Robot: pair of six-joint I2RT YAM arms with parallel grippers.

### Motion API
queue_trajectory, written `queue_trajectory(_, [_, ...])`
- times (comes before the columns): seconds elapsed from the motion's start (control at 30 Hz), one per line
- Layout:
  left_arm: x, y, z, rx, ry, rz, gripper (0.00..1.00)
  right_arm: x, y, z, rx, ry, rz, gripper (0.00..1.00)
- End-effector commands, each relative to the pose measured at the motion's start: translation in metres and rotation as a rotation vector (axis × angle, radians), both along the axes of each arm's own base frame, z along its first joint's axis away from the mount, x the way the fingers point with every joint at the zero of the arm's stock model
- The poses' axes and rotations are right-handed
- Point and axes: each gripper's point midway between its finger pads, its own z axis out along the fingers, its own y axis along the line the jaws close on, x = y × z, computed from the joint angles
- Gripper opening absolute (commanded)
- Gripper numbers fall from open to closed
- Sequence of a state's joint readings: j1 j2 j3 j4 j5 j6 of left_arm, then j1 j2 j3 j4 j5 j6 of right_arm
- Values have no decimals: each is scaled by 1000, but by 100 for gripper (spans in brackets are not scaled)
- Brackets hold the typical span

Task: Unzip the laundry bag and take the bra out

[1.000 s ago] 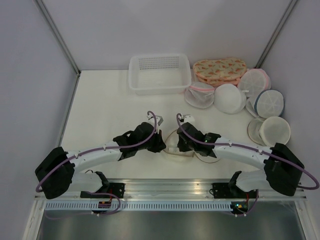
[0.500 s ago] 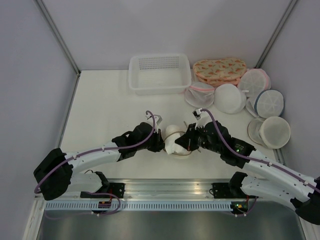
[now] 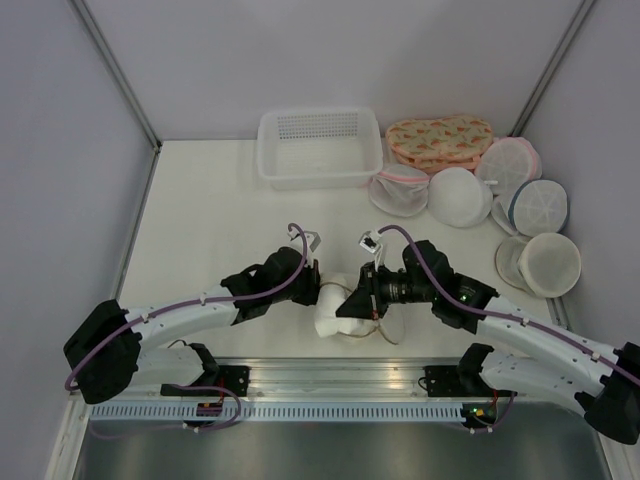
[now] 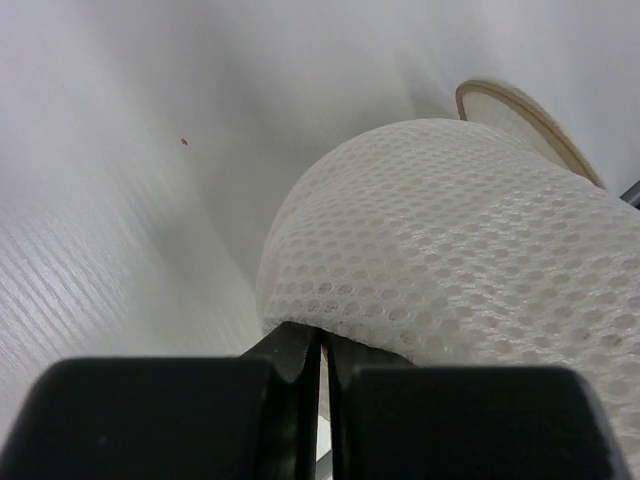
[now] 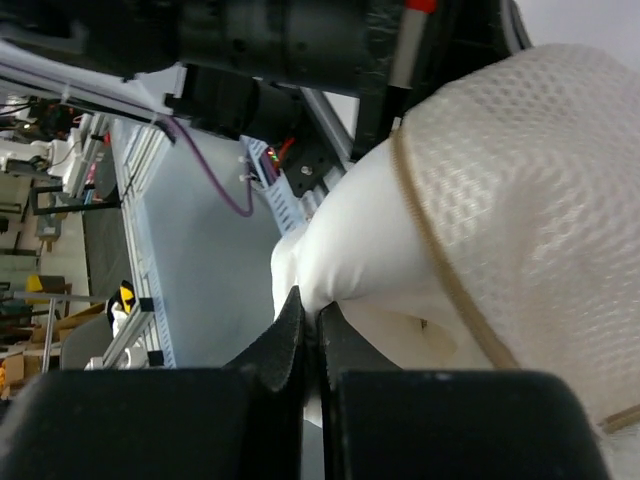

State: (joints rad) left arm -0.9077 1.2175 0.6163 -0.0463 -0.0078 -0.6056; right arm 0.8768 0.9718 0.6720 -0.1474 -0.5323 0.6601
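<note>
My right gripper should release the bra inside the white perforated basket (image 3: 320,158), near the front side of the basket.
The laundry bag (image 4: 450,230) is a cream mesh pouch with a tan rim, bunched up near the table's front edge between both arms (image 3: 336,292). My left gripper (image 4: 323,340) is shut on the mesh at the pouch's lower edge, on its left side in the top view (image 3: 317,292). The bra (image 5: 370,240), smooth white fabric, bulges out of the pouch's tan-edged opening (image 5: 530,180). My right gripper (image 5: 312,315) is shut on a fold of that fabric, just right of the bundle (image 3: 348,308). The zip pull is hidden.
A white perforated basket (image 3: 320,150) stands at the back. To its right are a floral orange pouch (image 3: 438,140) and several white dome pouches (image 3: 460,197), one near the right arm (image 3: 550,262). Grey walls close in both sides.
The flat pouch has been lifted and bunched into a white bundle. My right gripper drew back toward the near edge with white fabric in it. The left gripper has stayed on the mesh.
</note>
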Motion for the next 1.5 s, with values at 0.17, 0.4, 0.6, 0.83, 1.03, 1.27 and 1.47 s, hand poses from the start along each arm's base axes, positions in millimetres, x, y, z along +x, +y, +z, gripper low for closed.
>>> queue_trajectory(0.17, [5,0,6,-30,-18,45,2,-27,-19,129,458,-333,58,0])
queue_trajectory(0.4, [4,0,6,-33,-14,45,2,10,-21,129,448,-321,-163,1])
queue_trajectory(0.6, [3,1,5,-38,-11,47,2,67,-51,131,415,-374,-543,0])
queue_trajectory(0.83, [-1,8,4,-31,-10,54,2,121,-76,154,274,-496,-822,0])
queue_trajectory(1.03, [-3,16,4,-20,-13,68,2,176,-63,165,62,-598,-917,0])
queue_trajectory(1.27, [-7,24,6,-16,-14,81,2,271,-55,172,-70,-631,-1031,0])
queue_trajectory(1.47, [-8,32,11,-22,-34,96,2,367,-39,158,-148,-607,-1042,0])
